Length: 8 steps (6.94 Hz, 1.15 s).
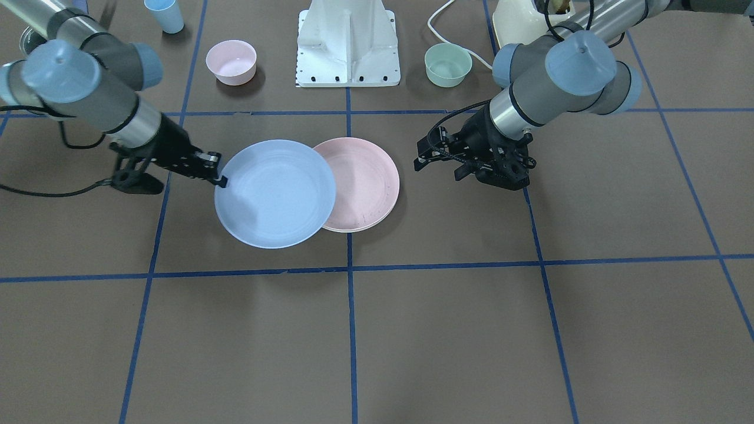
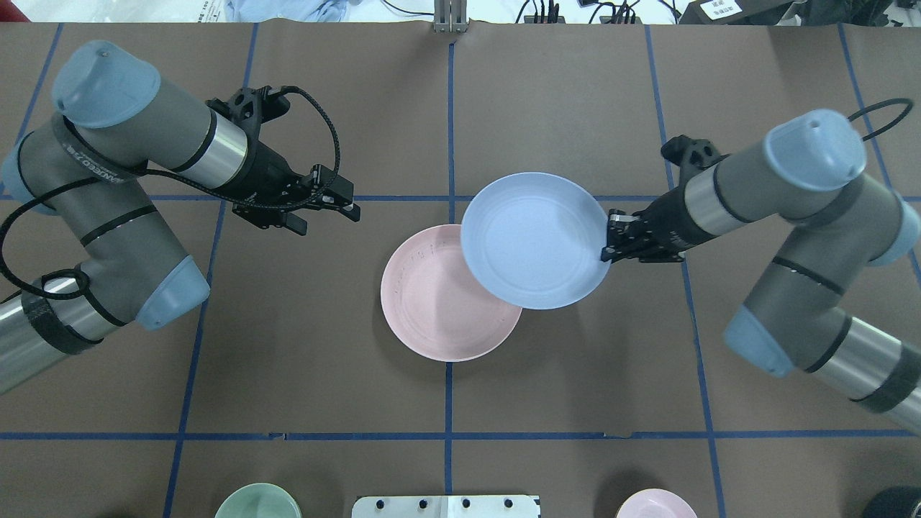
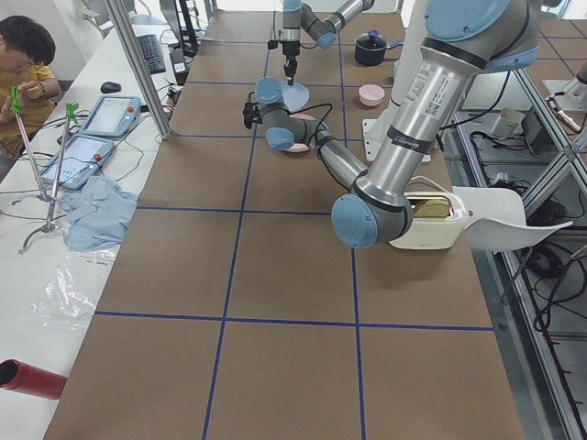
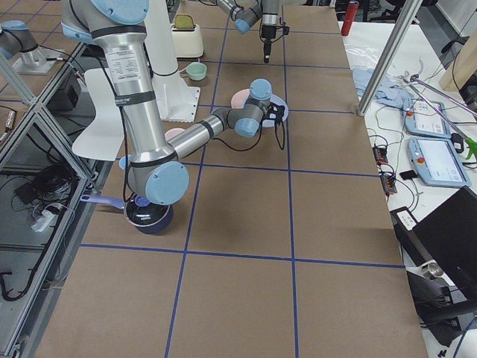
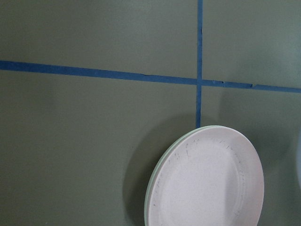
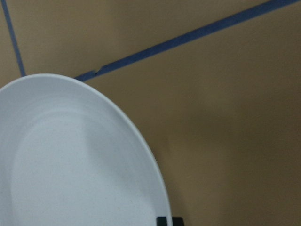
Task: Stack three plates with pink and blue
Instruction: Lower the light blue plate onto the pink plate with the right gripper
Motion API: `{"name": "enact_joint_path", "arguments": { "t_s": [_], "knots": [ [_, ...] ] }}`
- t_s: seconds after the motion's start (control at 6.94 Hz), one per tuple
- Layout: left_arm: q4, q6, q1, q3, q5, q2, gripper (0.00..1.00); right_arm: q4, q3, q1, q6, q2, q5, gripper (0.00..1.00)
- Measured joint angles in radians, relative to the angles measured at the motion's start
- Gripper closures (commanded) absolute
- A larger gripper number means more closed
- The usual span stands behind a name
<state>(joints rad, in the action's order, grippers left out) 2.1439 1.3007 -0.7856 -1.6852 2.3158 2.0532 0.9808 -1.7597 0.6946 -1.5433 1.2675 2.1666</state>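
My right gripper has the light blue plate. Next, I set it down squarely on top of the pink plate [image 1: 346,184].
My right gripper [image 1: 219,175] is shut on the rim of the light blue plate [image 1: 274,194] and holds it above the table. The plate's far edge overlaps the pink plate [image 1: 368,182], as the overhead view also shows: pink plate, blue plate [image 2: 439,302], right gripper [image 2: 609,242]. The pink plate lies on a pale green plate [image 5: 151,188], of which only a thin rim shows beneath it. My left gripper [image 2: 351,201] is open and empty, off to the side of the pink plate, also seen in the front view [image 1: 419,158]. The blue plate fills the lower left of the right wrist view [image 6: 70,165].
A small pink bowl [image 1: 231,62], a green bowl [image 1: 447,65] and a light blue cup [image 1: 165,15] stand near the robot's white base [image 1: 349,44]. A cream appliance [image 1: 518,20] sits behind the left arm. Blue tape lines grid the brown table.
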Motion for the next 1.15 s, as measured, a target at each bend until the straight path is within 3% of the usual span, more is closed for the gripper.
{"name": "enact_joint_path", "arguments": {
  "t_s": [0.43,1.01,1.15],
  "knots": [
    [0.001,0.006,-0.003,0.000,0.001,-0.001,0.00,0.012,0.008,-0.173,-0.137,-0.095,-0.174,1.00],
    [0.001,0.009,-0.001,-0.001,-0.001,-0.001,0.00,0.085,0.003,-0.193,-0.146,-0.122,-0.212,1.00],
    [0.002,0.009,-0.001,-0.001,-0.001,-0.001,0.00,0.102,-0.001,-0.190,-0.145,-0.119,-0.212,0.01]
  ]
}}
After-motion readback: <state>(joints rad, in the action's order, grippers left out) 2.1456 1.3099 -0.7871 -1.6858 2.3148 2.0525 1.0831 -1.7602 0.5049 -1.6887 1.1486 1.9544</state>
